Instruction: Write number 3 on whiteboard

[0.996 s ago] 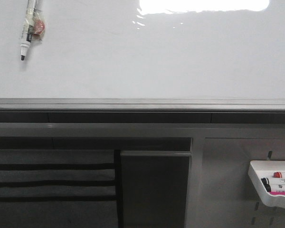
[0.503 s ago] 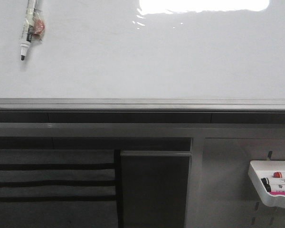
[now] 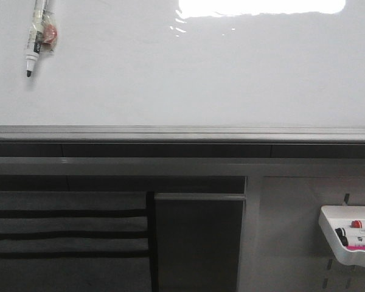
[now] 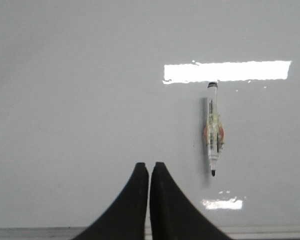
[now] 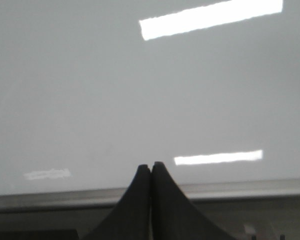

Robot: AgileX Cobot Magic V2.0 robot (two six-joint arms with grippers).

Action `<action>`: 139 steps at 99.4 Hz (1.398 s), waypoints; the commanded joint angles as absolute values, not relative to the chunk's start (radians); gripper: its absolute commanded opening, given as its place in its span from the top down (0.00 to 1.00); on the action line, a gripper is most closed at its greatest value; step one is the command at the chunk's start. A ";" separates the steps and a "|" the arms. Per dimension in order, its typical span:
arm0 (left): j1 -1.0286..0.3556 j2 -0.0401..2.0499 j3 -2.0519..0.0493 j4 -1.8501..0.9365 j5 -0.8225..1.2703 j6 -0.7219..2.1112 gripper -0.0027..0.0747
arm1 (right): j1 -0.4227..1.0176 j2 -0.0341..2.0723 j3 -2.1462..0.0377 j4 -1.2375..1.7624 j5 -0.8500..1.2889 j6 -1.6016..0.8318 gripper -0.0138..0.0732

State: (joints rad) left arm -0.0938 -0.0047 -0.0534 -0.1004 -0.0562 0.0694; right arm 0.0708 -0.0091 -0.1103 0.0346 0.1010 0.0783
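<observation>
My left gripper needs to grip the clear-bodied marker on its lower body [image 3: 34, 50] [image 4: 213, 151], just above the black tip.
The whiteboard [image 3: 201, 79] fills the upper half of the front view, glossy white with glare and a grey metal rim [image 3: 182, 131] along its lower edge. No digit 3 shows on it. A clear-bodied marker [image 3: 35, 36] with a black tip hangs at the board's upper left; it also shows in the left wrist view [image 4: 213, 131]. My left gripper [image 4: 149, 166] is shut and empty, in front of the board [image 4: 90, 100], left of the marker. My right gripper [image 5: 151, 165] is shut and empty, near the board's lower rim [image 5: 230, 189]. Neither gripper shows in the front view.
A small white plastic tray [image 3: 347, 234] with markers hangs on a pegboard panel at the lower right. Below the board are a grey ledge [image 3: 182, 164], a dark panel [image 3: 198, 243] and striped grey fabric [image 3: 67, 237].
</observation>
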 commanded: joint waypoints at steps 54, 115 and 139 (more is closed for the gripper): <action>-0.095 0.395 -0.635 -0.064 0.456 0.055 0.99 | 0.067 0.495 -0.718 0.039 0.592 -0.074 0.92; -0.178 0.665 -0.633 -0.066 0.367 0.057 0.65 | 0.067 0.585 -0.647 0.124 0.536 -0.074 0.38; -0.298 0.839 -0.633 -0.066 0.139 0.057 0.42 | 0.069 0.624 -0.647 0.213 0.527 -0.086 0.36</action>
State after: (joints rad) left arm -0.2608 0.7794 -0.6004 -0.0589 0.3090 0.0657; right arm 0.0708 0.5967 -0.6215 0.1910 0.6008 -0.0658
